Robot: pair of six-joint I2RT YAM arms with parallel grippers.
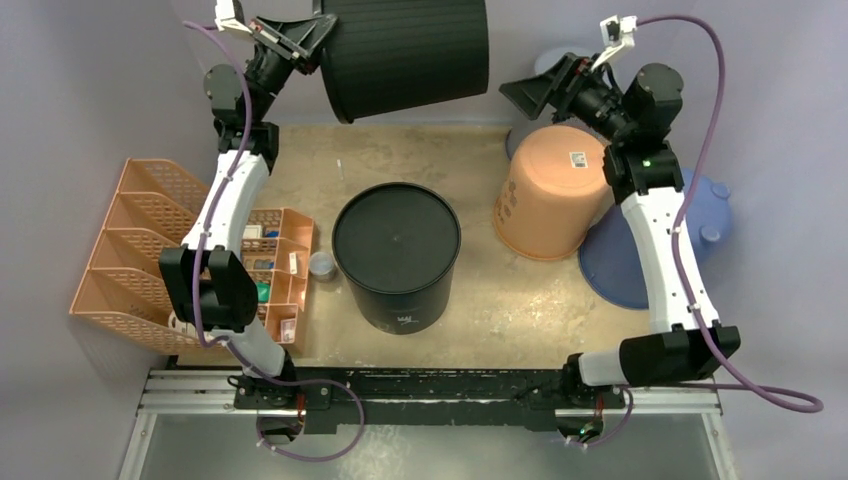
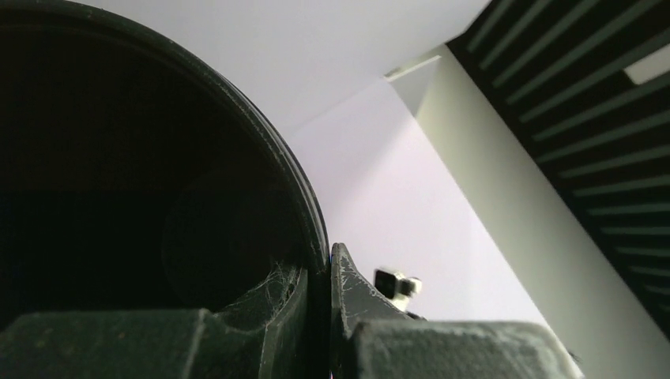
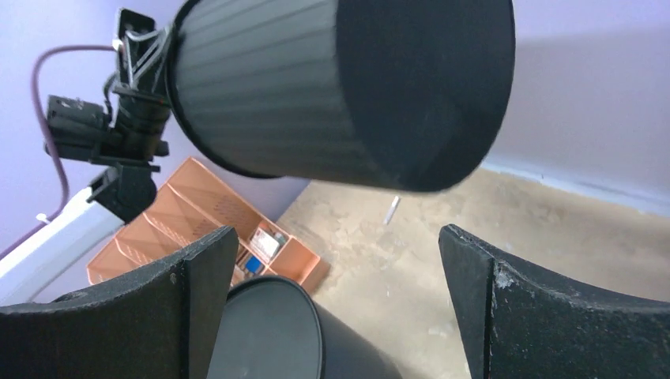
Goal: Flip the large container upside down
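Note:
My left gripper will let go of the large black ribbed container on the table [image 1: 422, 172] behind the second black container.
The large black ribbed container [image 1: 410, 50] hangs in the air above the table's far edge, tipped on its side with its mouth to the left and its base to the right. My left gripper [image 1: 318, 45] is shut on its rim, one finger inside and one outside, as the left wrist view shows [image 2: 328, 268] with the rim [image 2: 312, 213] between the jaws. My right gripper [image 1: 525, 95] is open and empty, to the right of the container's base and apart from it. In the right wrist view [image 3: 338, 237] the container [image 3: 332, 87] hangs above and ahead of the fingers.
A second black container [image 1: 397, 255] stands bottom up in the middle of the table, also in the right wrist view [image 3: 269, 332]. An orange bucket [image 1: 550, 190] stands upside down at right beside a blue tub [image 1: 620, 250]. An orange organiser [image 1: 150, 240] with small items fills the left side.

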